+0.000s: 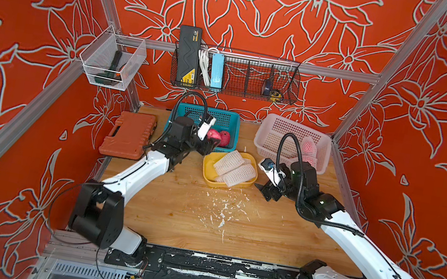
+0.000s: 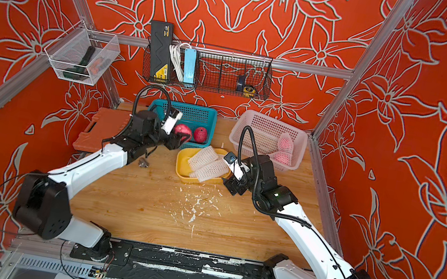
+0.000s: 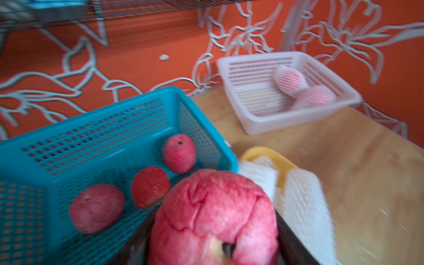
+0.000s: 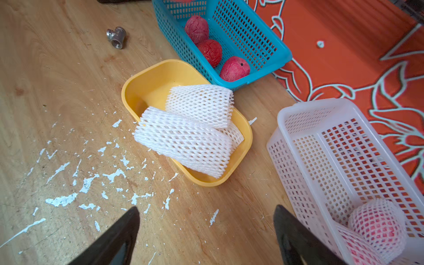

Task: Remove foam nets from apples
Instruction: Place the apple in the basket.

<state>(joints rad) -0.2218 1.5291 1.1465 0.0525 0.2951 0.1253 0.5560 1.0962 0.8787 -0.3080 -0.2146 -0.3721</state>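
Next, I let go of the bare red-pink apple with my left gripper inside the blue basket's end [image 1: 184,133] [image 3: 62,242] closest to the orange tool case.
My left gripper [image 1: 208,145] is shut on a bare red-pink apple [image 3: 213,218] at the near right corner of the blue basket [image 3: 119,110]. Three more bare apples [image 4: 210,51] lie inside that basket. Several empty white foam nets [image 4: 183,140] are piled in the yellow tray [image 4: 146,80]. Two apples in nets [image 1: 308,145] lie in the white basket [image 4: 298,110]; one netted apple [image 4: 376,224] is close to my right gripper. My right gripper [image 4: 206,229] hangs open over bare wood between the tray and the white basket, holding nothing.
White foam crumbs [image 1: 219,210] litter the middle of the wooden table [image 1: 171,223]. A small metal pipe fitting [image 4: 116,36] lies left of the yellow tray. An orange tool case [image 1: 127,139] sits at the far left. A wire shelf [image 1: 236,72] hangs on the back wall.
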